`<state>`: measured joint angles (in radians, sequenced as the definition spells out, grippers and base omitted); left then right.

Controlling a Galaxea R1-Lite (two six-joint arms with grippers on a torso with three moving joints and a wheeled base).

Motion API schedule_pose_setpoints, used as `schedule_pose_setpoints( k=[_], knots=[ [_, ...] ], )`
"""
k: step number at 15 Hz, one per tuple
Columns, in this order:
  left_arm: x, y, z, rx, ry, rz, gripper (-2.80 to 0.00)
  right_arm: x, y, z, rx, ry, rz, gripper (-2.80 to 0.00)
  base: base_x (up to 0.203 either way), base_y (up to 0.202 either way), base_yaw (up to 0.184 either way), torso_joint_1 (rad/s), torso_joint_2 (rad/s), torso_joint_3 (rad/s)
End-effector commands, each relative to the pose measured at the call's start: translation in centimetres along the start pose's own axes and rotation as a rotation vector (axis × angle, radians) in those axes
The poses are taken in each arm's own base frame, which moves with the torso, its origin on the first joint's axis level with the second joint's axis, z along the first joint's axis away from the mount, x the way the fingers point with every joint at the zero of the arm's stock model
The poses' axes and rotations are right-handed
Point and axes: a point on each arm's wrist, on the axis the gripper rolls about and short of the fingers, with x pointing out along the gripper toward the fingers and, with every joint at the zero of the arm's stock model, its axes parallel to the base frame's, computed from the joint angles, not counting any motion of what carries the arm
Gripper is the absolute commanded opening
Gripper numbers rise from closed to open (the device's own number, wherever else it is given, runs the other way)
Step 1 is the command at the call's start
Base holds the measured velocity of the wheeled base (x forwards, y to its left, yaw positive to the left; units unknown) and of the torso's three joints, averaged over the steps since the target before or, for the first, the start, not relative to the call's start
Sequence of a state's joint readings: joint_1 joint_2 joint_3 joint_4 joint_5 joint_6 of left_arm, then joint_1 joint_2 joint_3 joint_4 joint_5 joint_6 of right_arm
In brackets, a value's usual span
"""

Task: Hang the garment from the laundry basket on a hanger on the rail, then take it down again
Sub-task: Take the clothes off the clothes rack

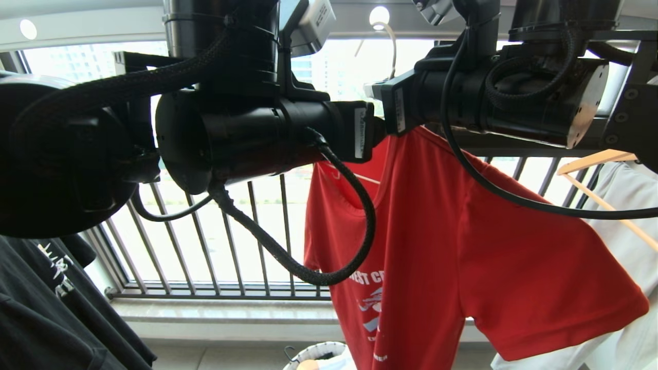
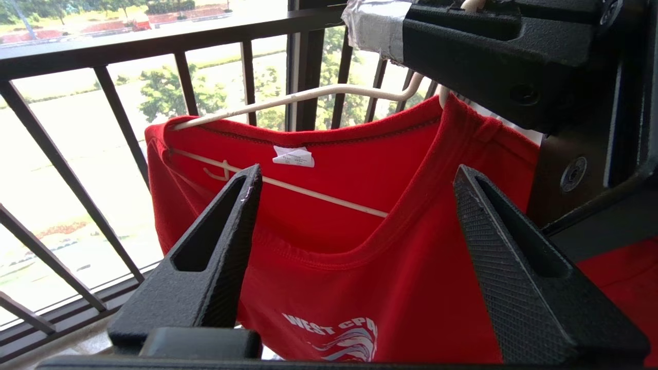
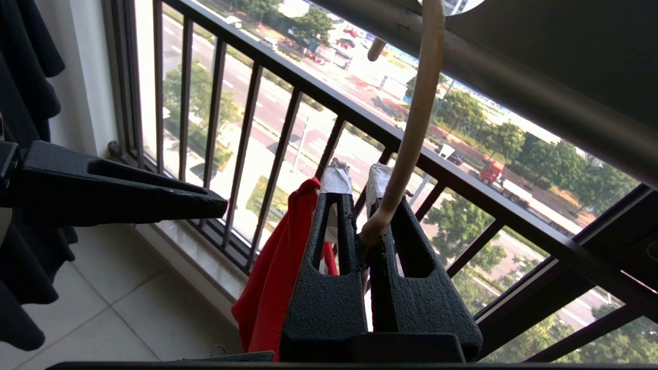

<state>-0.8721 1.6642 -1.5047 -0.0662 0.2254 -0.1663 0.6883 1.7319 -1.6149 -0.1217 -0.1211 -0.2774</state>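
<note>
My left gripper should back off, pinch the collar's near edge (image 2: 408, 200) and pull it down, as the collar rides up against the hanger's neck below my right gripper.
The red garment (image 1: 462, 246) hangs on the cream hanger (image 2: 308, 95), its collar and white chest print facing my left wrist camera. My left gripper (image 2: 357, 172) is open just in front of the collar of the garment (image 2: 360, 267), with only air between its fingers. My right gripper (image 3: 357, 177) is shut on the neck of the hanger (image 3: 411, 128) just above the garment (image 3: 267, 288). The hook rises from there to the grey rail (image 3: 514, 87), and its top is hooked through a round hole in it. The laundry basket's white rim (image 1: 308, 352) shows on the floor below.
A black T-shirt (image 1: 41, 308) hangs at the left. A tan wooden hanger (image 1: 596, 159) with a pale grey garment (image 1: 627, 216) hangs at the right. The black barred window railing (image 1: 205, 231) stands close behind. Both arms fill the upper head view.
</note>
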Motion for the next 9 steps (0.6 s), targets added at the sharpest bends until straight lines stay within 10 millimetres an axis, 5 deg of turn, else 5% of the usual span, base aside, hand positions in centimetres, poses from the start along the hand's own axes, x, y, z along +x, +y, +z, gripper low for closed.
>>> schedule_pose_setpoints(
  k=[1, 2, 3, 9],
  knots=[
    [-0.6, 0.3, -0.3, -0.003, 0.015, -0.018, 0.0, -0.1, 0.0, 0.1, -0.001, -0.004, -0.001, -2.8, 0.0, 0.0, 0.0, 0.0, 0.0, 0.0],
    [-0.7, 0.4, -0.4, -0.004, 0.02, -0.032, 0.0, -0.1, 0.0, 0.1, -0.001, -0.006, -0.001, -2.8, 0.0, 0.0, 0.0, 0.0, 0.0, 0.0],
    [-0.8, 0.6, -0.4, -0.009, 0.025, -0.046, -2.8, -0.2, -0.1, 0.2, -0.001, -0.007, -0.002, -2.8, 0.0, 0.0, 0.0, 0.0, 0.0, 0.0],
    [-1.2, 6.2, -0.3, -0.097, 0.115, -0.37, -2.8, -0.3, -0.1, 0.2, -0.001, -0.008, -0.002, -2.8, 0.0, 0.0, 0.0, 0.0, 0.0, 0.0]
  ],
)
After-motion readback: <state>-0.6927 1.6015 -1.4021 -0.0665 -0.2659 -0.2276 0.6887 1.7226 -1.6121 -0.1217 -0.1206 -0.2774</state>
